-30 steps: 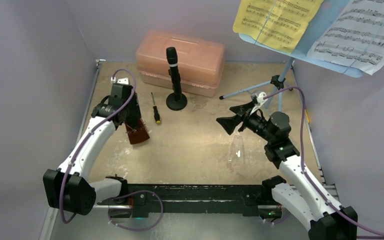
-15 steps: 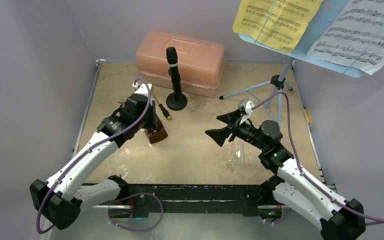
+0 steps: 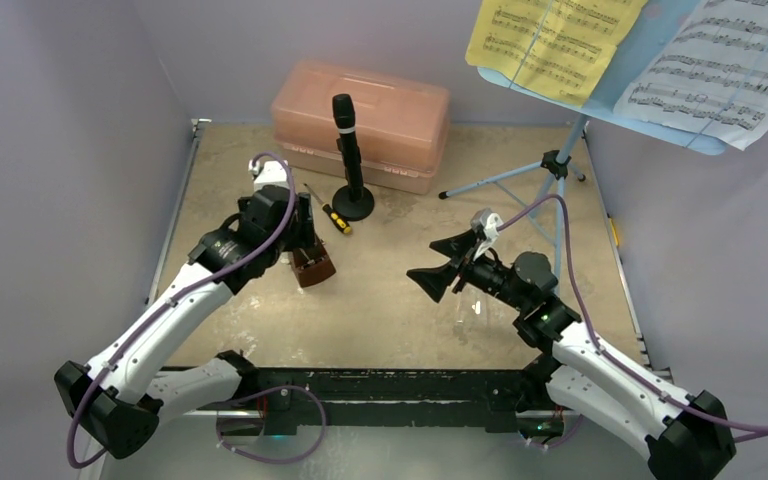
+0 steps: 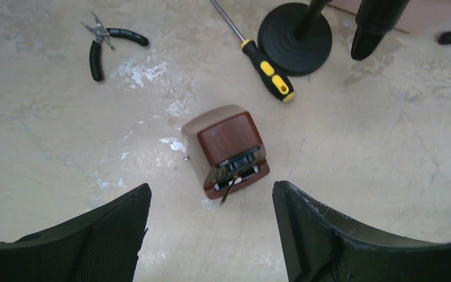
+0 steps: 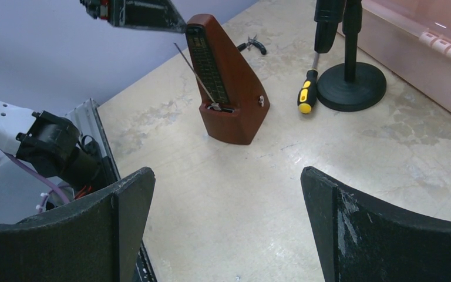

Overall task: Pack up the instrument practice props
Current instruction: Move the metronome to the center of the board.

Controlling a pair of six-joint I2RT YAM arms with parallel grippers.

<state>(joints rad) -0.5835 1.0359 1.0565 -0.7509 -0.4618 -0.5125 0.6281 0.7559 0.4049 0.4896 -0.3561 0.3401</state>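
Observation:
Next, I grip the top (image 5: 204, 20) of the metronome with my left gripper, as it stands far from my right gripper, and carry it closer before my right gripper reaches its front.
The brown wooden metronome (image 3: 313, 267) stands upright on the table, its pendulum rod out (image 4: 229, 147) (image 5: 229, 100). My left gripper (image 3: 300, 238) (image 4: 211, 194) hangs open just above it without touching it. In the left wrist view, its tip shows between and beyond the left fingers (image 5: 147, 14). My right gripper (image 3: 430, 272) (image 5: 228, 176) is open and empty, facing the metronome from the right. The black microphone (image 3: 348, 150) stands on its round base (image 4: 295, 38) in front of the case. The light-blue music stand (image 3: 560, 165) at back right carries a yellow page (image 3: 550, 40) and a white page (image 3: 730, 70).
The translucent pink case (image 3: 390, 110) sits shut at the back. A yellow-handled screwdriver (image 3: 332, 215) (image 4: 267, 64) lies between the metronome and the microphone base. Black pliers (image 4: 108, 41) lie to the left. A clear, glass-like object (image 3: 475, 300) sits under the right arm.
My left gripper carried the metronome right, set it upright and opened off it. My right gripper moved left and nearer, staying open.

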